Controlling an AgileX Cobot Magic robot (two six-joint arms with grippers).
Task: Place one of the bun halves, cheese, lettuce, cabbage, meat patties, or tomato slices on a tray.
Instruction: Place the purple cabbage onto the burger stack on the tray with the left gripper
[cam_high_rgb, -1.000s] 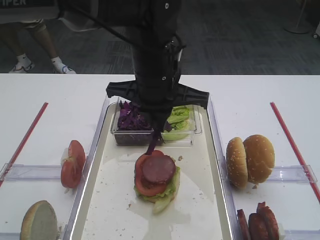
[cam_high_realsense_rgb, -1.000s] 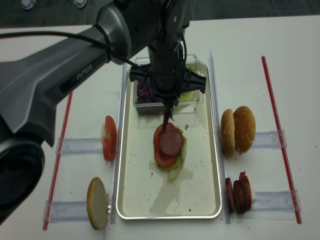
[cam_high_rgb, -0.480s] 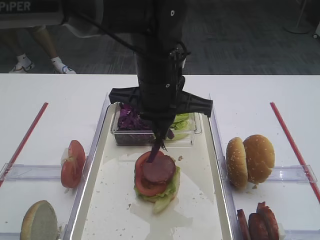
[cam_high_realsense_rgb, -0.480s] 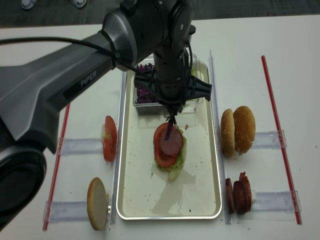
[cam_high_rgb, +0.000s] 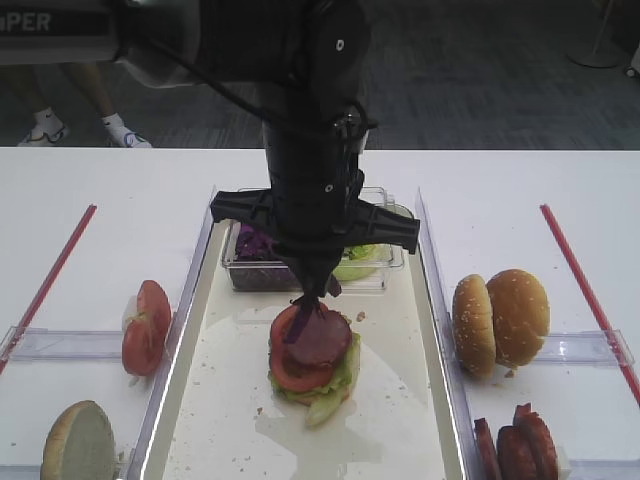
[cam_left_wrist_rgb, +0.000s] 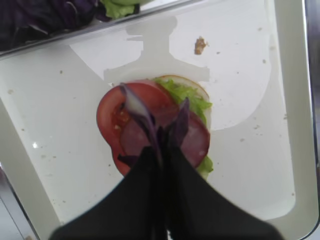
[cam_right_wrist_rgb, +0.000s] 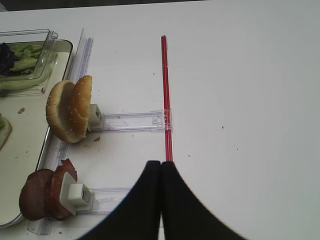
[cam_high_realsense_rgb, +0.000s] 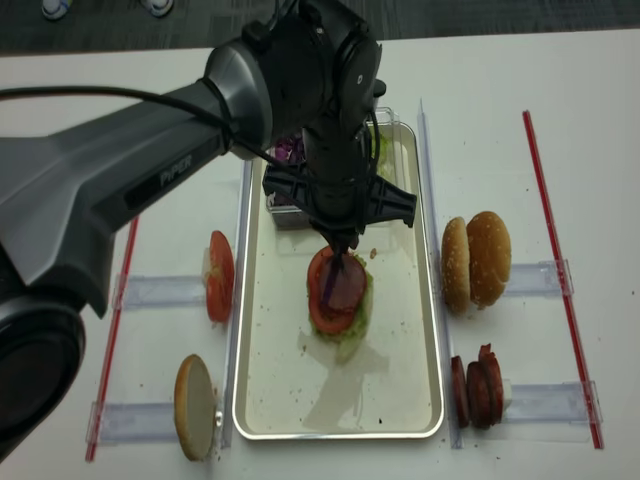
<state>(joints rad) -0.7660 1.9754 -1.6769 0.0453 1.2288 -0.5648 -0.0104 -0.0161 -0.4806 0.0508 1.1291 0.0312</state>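
Next, I release the purple cabbage from my left gripper on the meat patty over the tomato slice (cam_high_realsense_rgb: 336, 297) (cam_left_wrist_rgb: 154, 149), on top of the stack.
My left gripper (cam_left_wrist_rgb: 162, 146) is shut on dark purple cabbage shreds (cam_left_wrist_rgb: 140, 111) and hangs just over a stack in the middle of the tray (cam_high_rgb: 228, 405). The stack is a meat patty (cam_high_rgb: 325, 342) on a tomato slice (cam_high_rgb: 289, 371) on lettuce (cam_high_rgb: 336, 394). In the realsense view the cabbage (cam_high_realsense_rgb: 334, 277) dangles from the left gripper (cam_high_realsense_rgb: 341, 246) down onto the patty. My right gripper (cam_right_wrist_rgb: 161, 163) is shut and empty above the bare table beside a red line (cam_right_wrist_rgb: 165, 95).
A clear tub (cam_high_rgb: 262, 274) at the tray's far end holds cabbage and lettuce. On racks to the right stand bun halves (cam_high_rgb: 500, 320) and meat patties (cam_high_rgb: 515, 450). To the left stand tomato slices (cam_high_rgb: 147, 325) and another bun half (cam_high_rgb: 78, 445).
My left gripper has carried the cabbage shreds from the tub's front edge toward me and lower, so they now hang over the patty. The right gripper has not moved.
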